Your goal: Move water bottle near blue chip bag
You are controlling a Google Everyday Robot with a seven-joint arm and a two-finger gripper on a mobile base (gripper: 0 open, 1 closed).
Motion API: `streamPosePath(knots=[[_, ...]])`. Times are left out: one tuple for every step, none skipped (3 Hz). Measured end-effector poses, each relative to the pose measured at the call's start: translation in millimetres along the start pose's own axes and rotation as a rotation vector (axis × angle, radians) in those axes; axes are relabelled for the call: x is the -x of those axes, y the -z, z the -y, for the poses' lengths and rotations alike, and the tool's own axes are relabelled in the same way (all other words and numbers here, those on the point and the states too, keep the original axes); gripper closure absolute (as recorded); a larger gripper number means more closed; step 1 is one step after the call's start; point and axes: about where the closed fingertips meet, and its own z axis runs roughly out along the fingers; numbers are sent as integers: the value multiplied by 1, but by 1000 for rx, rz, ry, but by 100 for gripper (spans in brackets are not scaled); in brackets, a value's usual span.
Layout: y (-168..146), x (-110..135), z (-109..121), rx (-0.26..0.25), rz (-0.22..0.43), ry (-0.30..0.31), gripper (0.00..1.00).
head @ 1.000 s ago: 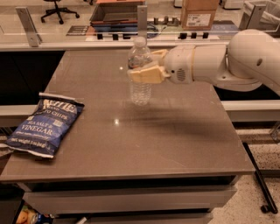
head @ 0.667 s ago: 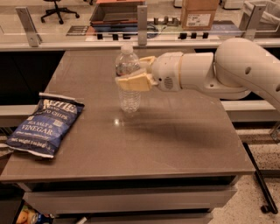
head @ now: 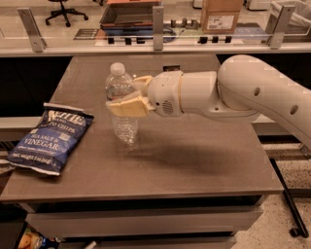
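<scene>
The robot's gripper should release the water bottle upright on the bare brown table (head: 100, 149), next to the blue chip bag.
The water bottle (head: 121, 104) is a clear ribbed plastic bottle with a white cap, upright over the left middle of the brown table (head: 194, 155). My gripper (head: 125, 97) reaches in from the right on a white arm, and its cream fingers (head: 127, 107) are shut around the bottle's middle. The bottle's base is at or just above the tabletop. The blue chip bag (head: 49, 136) lies flat at the table's left edge, a short gap left of the bottle.
A glass-fronted counter (head: 155, 41) runs behind the table with a cardboard box (head: 221, 14) and a tray (head: 129, 17) on it. An office chair (head: 63, 9) stands far back left. Drawers sit under the tabletop.
My gripper has carried the bottle left and toward the front of the table, closer to the chip bag. The bag has not moved.
</scene>
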Motion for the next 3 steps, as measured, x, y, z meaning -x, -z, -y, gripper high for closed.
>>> streamPosePath(knots=[[-8,2,-21,31,-12,7,100],[-17,9,-34,58,-42,23,100],[-27,14,-37,84,-56,33,100]])
